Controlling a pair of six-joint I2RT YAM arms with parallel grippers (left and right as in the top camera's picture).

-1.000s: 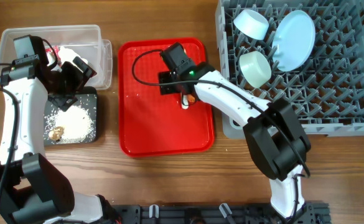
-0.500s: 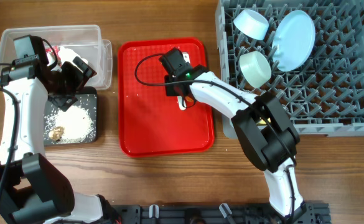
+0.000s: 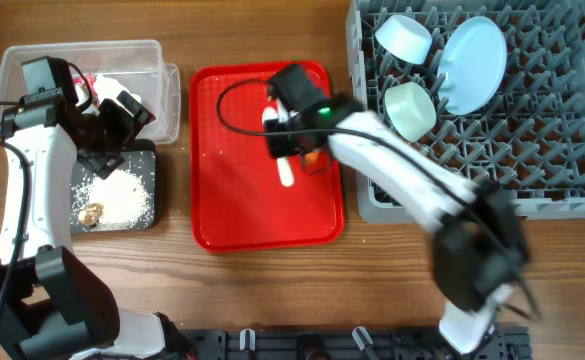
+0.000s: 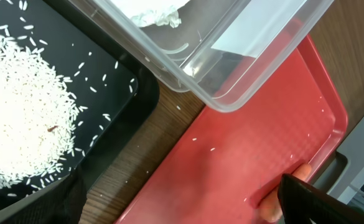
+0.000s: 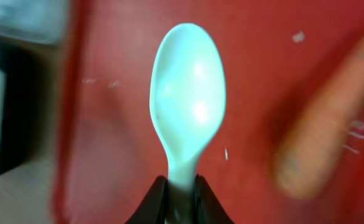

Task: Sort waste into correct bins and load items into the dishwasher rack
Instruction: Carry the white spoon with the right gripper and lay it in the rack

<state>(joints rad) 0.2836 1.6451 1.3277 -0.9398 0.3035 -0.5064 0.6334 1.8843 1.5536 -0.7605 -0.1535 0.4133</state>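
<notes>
The white plastic spoon will go down from my right gripper, and I should leave it between the pale blue plate and the grey dishwasher rack's near edge (image 3: 461, 168). The spoon is held just above the red tray.
My right gripper (image 5: 182, 190) is shut on the handle of the white plastic spoon (image 5: 188, 106), which is held just above the red tray (image 3: 232, 210). In the overhead view the spoon (image 3: 288, 172) pokes out below that gripper (image 3: 292, 140), and the orange carrot (image 3: 314, 157) lies on the tray just to its right. My left gripper (image 3: 112, 140) hangs open and empty where the clear tub (image 3: 32, 55) meets the black tray (image 3: 147, 150). White rice (image 3: 122, 195) and a brown lump (image 3: 92, 212) lie in the black tray. The red-and-white wrapper (image 3: 100, 85) is in the tub.
The grey dishwasher rack (image 3: 532, 150) stands at the right and holds a pale blue plate (image 3: 472, 65), a pale blue bowl (image 3: 404, 37) and a pale green bowl (image 3: 410, 108). A few rice grains dot the red tray (image 4: 262, 149).
My right gripper has shut on the spoon and shifted it slightly toward the tray's middle, with its arm swinging. The left arm has not moved.
</notes>
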